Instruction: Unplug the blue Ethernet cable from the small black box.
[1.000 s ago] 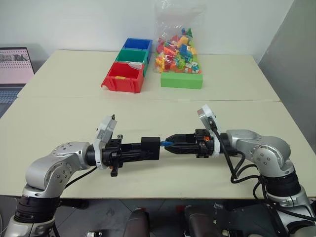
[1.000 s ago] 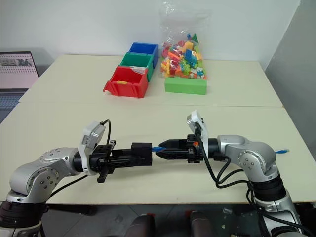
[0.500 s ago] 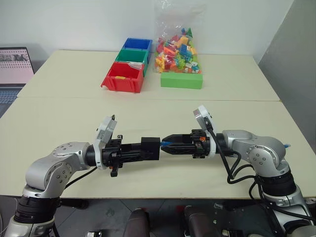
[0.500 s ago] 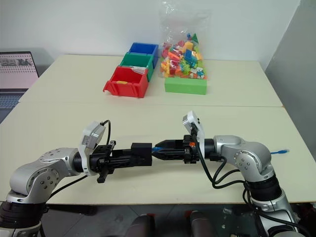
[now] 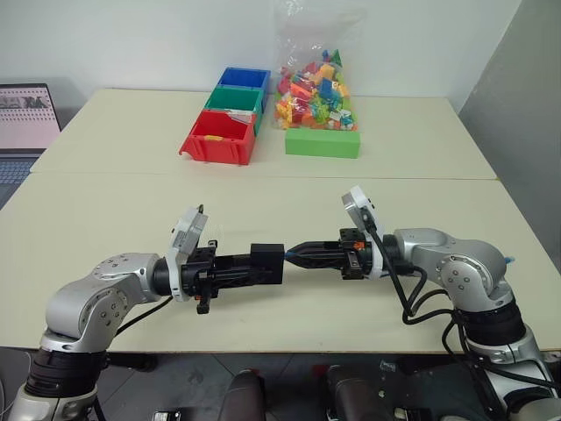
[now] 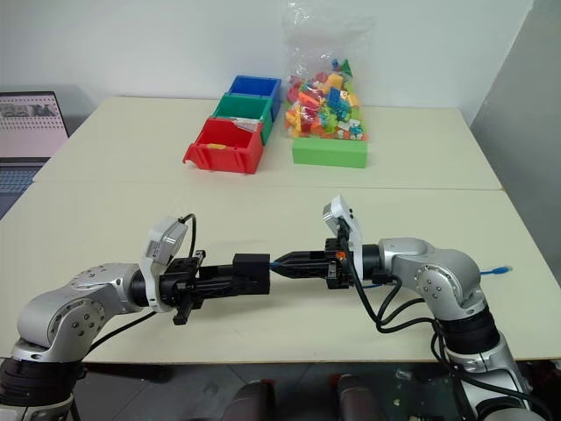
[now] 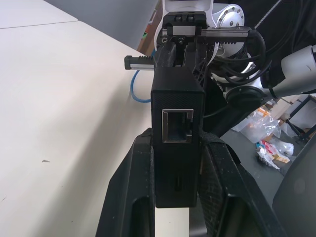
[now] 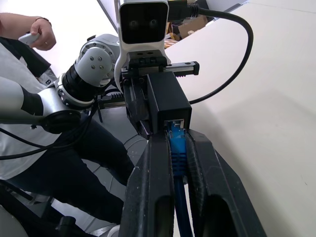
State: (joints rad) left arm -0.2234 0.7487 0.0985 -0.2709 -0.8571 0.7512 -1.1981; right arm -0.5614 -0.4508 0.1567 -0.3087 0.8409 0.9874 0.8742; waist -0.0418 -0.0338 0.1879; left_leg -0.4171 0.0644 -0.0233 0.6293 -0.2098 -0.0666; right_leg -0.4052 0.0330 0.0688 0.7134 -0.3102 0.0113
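The robot's right gripper needs to set the blue Ethernet cable's plug down on the table just before the seam (image 5: 316, 191) facing the green box. The plug's tip is now in the black box's port.
My left gripper (image 5: 266, 264) is shut on the small black box (image 5: 267, 261) and holds it level above the table. In the left wrist view the box (image 7: 177, 98) stands between the two fingers (image 7: 133, 192) with an empty port facing the camera. From the right, my right gripper (image 5: 294, 256) points at the box. It is shut on the plug of the blue Ethernet cable (image 8: 176, 143), whose tip sits in the port on the box's (image 8: 170, 101) side. The blue cord runs back under the right wrist, and its far end (image 6: 499, 270) lies on the table.
Red, green and blue bins (image 5: 219, 137) stand at the back of the table, beside a green box (image 5: 322, 142) and a clear bag of toy bricks (image 5: 314, 88). A laptop (image 5: 24, 118) sits at the far left. A person's hand (image 8: 42, 30) shows behind the arms.
The right gripper's fingers have closed on the blue plug at the box. The left arm and the box have stayed where they were.
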